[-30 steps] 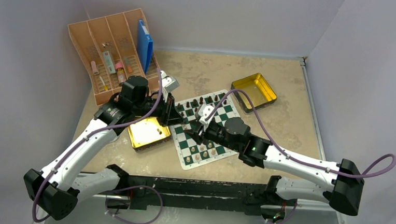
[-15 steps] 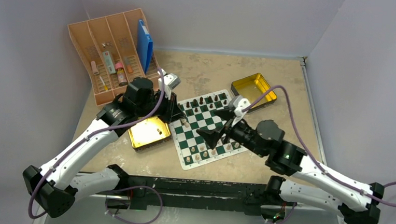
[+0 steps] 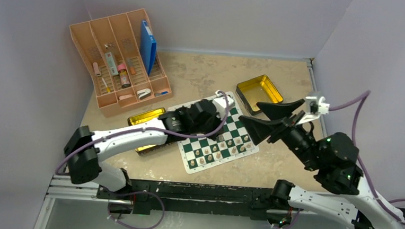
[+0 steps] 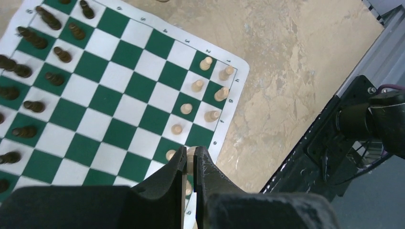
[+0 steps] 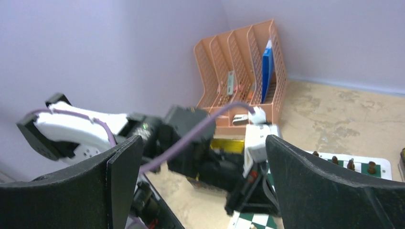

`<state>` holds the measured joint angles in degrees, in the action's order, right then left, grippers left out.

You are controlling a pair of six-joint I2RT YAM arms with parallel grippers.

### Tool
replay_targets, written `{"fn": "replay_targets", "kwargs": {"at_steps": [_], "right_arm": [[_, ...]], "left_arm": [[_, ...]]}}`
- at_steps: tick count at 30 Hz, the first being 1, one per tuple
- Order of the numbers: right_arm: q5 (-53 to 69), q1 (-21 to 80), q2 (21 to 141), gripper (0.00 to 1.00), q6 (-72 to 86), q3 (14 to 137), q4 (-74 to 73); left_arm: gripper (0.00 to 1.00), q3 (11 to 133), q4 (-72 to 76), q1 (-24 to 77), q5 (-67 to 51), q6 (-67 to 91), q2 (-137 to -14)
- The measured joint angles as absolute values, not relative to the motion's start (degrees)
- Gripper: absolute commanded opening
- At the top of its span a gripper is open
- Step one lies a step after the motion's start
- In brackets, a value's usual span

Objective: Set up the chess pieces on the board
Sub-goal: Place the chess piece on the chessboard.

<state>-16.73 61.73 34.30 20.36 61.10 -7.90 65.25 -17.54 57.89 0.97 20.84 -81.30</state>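
The light chess piece, now held over the board's near edge, will come out of my left gripper's hold and stay on the empty green square in the board's nearest row (image 3: 226, 152) (image 4: 199, 136).
The board (image 4: 129, 86) of green and white squares lies mid-table. Light chess pieces (image 4: 197, 85) stand along its near rows, and dark ones (image 4: 28, 36) along the far rows. My left gripper (image 4: 191, 153) hangs over the board's near edge, shut on one light chess piece (image 4: 192, 151) whose rounded top shows between the fingertips. From above, the left gripper (image 3: 209, 124) reaches over the board (image 3: 196, 146) and hides much of it. My right gripper (image 3: 249, 111) is lifted off to the board's right. In its own view the right gripper (image 5: 203, 140) is wide open and holds nothing.
An orange slotted rack (image 3: 119, 56) with a blue box stands at the back left. One gold tin (image 3: 259, 92) sits behind the board on the right. Another gold tin (image 3: 141, 119) lies left of it, partly under the left arm. The black base rail (image 4: 334, 143) runs close to the board's near edge.
The left arm has swung from beside the left tin out over the board with its jaws still shut. The right arm has lifted off the board to the right and opened wide.
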Motion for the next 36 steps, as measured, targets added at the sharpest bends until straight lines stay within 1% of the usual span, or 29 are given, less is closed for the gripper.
{"fn": "replay_targets", "kwargs": {"at_steps": [6,14,25,36], "right_arm": [[-21.4,61.6,31.8,0.99,22.1,63.2,-9.1],[-23.8,61.4,28.6,0.99,23.4,61.3,-9.2],[-24.5,61.4,27.3,0.99,23.6,61.1,-9.2],[-25.6,61.4,27.0,0.99,23.6,61.1,-9.2]], "left_arm": [[0.0,68.2,-13.8,63.9,6.2,20.6,-90.1],[0.0,69.1,-12.6,65.8,9.0,22.0,-96.2],[0.0,69.1,-12.0,67.3,11.4,22.2,-99.5],[0.0,67.6,-9.8,67.7,12.3,23.5,-99.8]]}}
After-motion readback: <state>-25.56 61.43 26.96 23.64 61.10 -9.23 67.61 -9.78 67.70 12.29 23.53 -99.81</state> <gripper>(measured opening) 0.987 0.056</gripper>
